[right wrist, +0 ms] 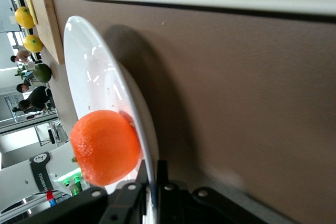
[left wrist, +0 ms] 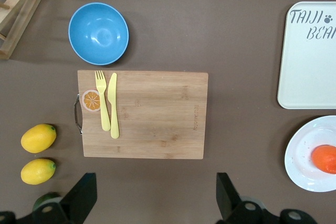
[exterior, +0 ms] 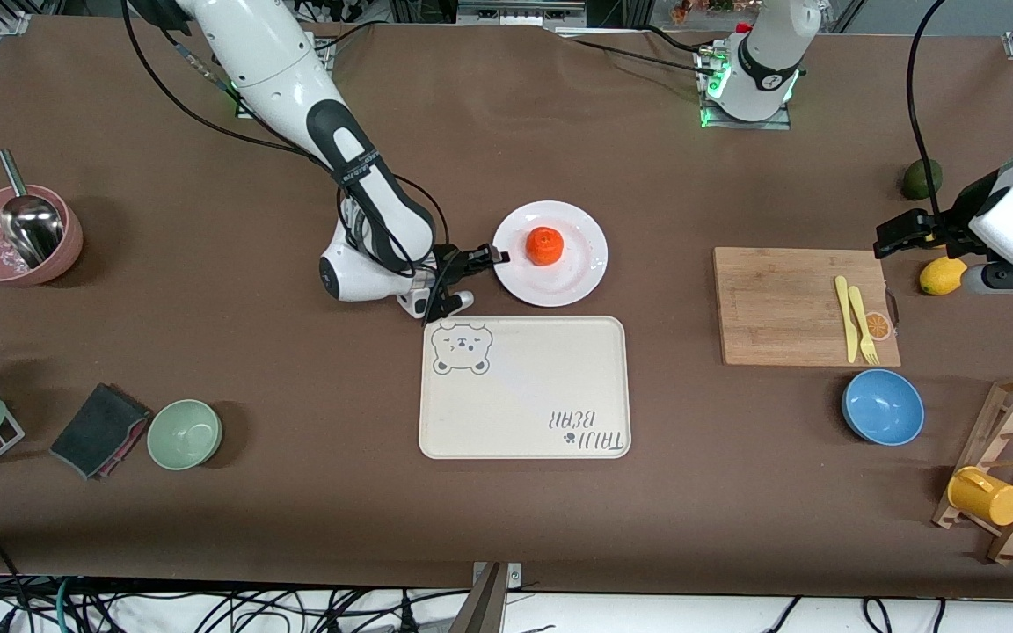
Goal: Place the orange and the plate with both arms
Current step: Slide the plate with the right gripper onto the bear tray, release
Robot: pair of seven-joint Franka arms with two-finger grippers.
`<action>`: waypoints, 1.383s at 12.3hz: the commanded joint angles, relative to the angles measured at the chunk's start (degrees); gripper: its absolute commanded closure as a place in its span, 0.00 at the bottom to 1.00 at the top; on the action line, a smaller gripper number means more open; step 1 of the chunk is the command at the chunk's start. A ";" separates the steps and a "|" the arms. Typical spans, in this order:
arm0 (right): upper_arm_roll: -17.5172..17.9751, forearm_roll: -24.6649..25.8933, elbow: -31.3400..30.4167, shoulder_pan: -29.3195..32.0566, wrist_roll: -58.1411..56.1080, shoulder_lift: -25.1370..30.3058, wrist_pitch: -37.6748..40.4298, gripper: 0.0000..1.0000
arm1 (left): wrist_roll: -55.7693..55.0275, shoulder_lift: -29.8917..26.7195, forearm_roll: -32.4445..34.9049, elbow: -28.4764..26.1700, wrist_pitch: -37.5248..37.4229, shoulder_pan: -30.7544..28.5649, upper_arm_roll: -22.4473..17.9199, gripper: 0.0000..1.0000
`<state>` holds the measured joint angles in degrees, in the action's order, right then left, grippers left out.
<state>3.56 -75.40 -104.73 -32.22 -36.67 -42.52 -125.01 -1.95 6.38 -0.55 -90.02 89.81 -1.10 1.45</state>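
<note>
My right gripper is to set the white plate free. It will let go of it on the middle of the beige tray [exterior: 541, 389], just beside the bear print.
The white plate [exterior: 579, 272] is beside the beige tray's edge that lies farther from the front camera, with the orange [exterior: 545, 246] on it. My right gripper [exterior: 496, 258] is shut on the plate's rim at the right arm's end. In the right wrist view the fingers pinch the rim at my gripper [right wrist: 152, 169], the orange [right wrist: 105, 145] sits on the plate [right wrist: 100, 82], and a shadow lies under the plate. My left gripper [exterior: 905, 232] waits open and empty in the air over the table by the cutting board; it also shows in the left wrist view [left wrist: 156, 198].
The beige bear-print tray [exterior: 524, 387] lies nearer the front camera than the plate. A cutting board [exterior: 788, 308] with yellow cutlery, a blue bowl [exterior: 882, 406], a lemon [exterior: 942, 275] and an avocado [exterior: 921, 178] are toward the left arm's end. A green bowl [exterior: 185, 432] sits toward the right arm's.
</note>
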 commanded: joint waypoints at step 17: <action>-5.84 -2.91 28.87 4.18 15.49 -12.22 -4.26 1.00 | 0.46 -0.40 -0.59 0.20 -0.16 0.14 -0.39 0.00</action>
<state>-2.72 -76.50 -80.18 -26.90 -22.62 -51.46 -126.68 -1.95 6.38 -0.55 -90.01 89.81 -1.11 1.42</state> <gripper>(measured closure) 0.956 0.000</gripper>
